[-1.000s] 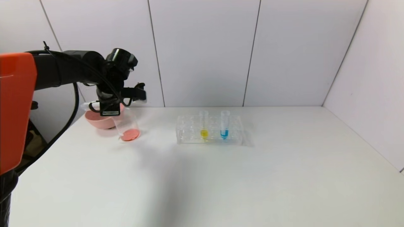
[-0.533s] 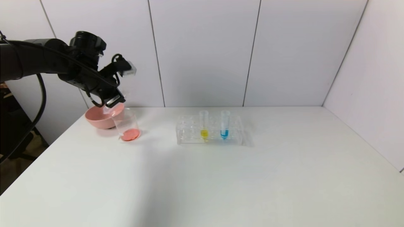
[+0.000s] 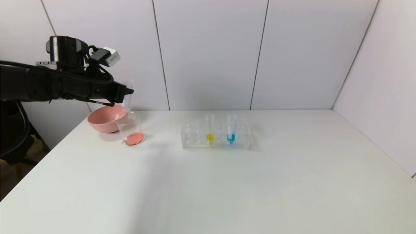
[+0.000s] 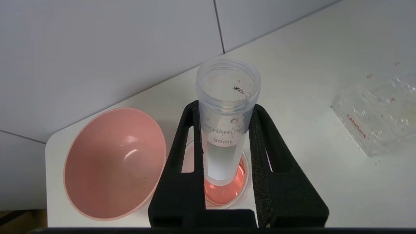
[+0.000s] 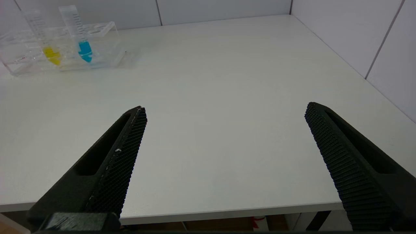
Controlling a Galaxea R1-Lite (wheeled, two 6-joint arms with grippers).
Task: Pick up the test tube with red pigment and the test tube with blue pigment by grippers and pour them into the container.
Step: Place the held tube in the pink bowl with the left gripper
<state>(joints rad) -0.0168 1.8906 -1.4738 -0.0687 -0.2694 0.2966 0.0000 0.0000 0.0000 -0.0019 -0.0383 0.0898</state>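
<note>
Next, the left gripper releases the emptied test tube, now upright just above the container, inside the pink bowl (image 3: pixel 107 116) (image 4: pixel 116 165) next to the beaker.
My left gripper (image 3: pixel 124 93) is shut on the test tube and holds it upright just above the container (image 3: pixel 131 130). In the left wrist view the black fingers (image 4: pixel 260 136) clamp the clear tube (image 4: pixel 227 81), which looks empty. The beaker (image 4: pixel 224 195) below it holds orange-red liquid. The test tube with blue pigment (image 3: pixel 231 130) stands in the clear rack (image 3: pixel 195 138); it also shows in the right wrist view (image 5: pixel 79 32). My right gripper (image 5: pixel 226 109) is open and empty over the table's near edge.
A pink bowl (image 3: pixel 104 121) stands just left of the beaker, touching or nearly touching it, and shows in the left wrist view (image 4: pixel 113 162). A yellow-liquid tube (image 3: pixel 210 130) stands in the rack left of the blue one. White walls close the back and right.
My left wrist has turned the held tube from tipped over the beaker to upright, and the arm has drawn back to the left. The rack and its tubes have not moved.
</note>
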